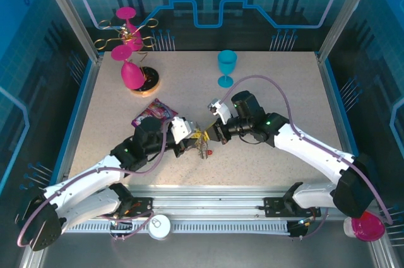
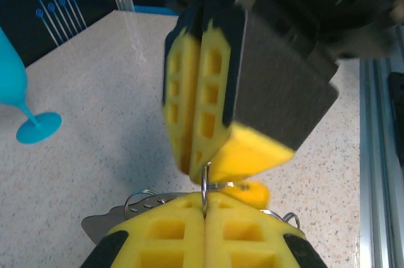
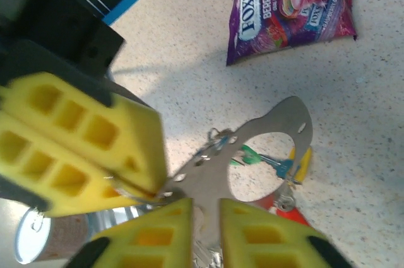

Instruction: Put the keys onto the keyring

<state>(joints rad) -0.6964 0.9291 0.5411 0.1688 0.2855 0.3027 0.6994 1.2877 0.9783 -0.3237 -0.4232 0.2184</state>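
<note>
I have my right gripper's fingers above the plate beside the keyring, with nothing between them, so next I open my right gripper wider, turn it to face my left gripper and pinch the keyring itself [image 2: 205, 178].
My two grippers meet over the middle of the table. The left gripper [image 1: 191, 144] [image 2: 205, 208] is shut on a thin silver split ring [image 2: 205, 183] standing upright in its yellow pads. The right gripper [image 1: 213, 134] [image 3: 206, 208] is opening at the narrow end of a flat grey metal plate [image 3: 265, 129] with a large hole. Its yellow fingers [image 2: 202, 85] are just beside the ring. The keyring bundle [image 1: 203, 149] trails below the plate: green tag [image 3: 249, 154], a blue-headed key [image 3: 278, 164], yellow piece [image 3: 303, 161] [image 2: 249, 192] and red clip [image 3: 290, 212]. Separate silver keys are too small to make out.
A blue goblet [image 1: 226, 66] [image 2: 16, 91] stands behind the grippers. A purple candy bag [image 1: 154, 111] [image 3: 290, 9] lies left of them. Pink goblets [image 1: 131, 72] and a black-and-tan disc [image 1: 150, 82] sit far left. A small tin [image 1: 160, 225] rests on the front rail.
</note>
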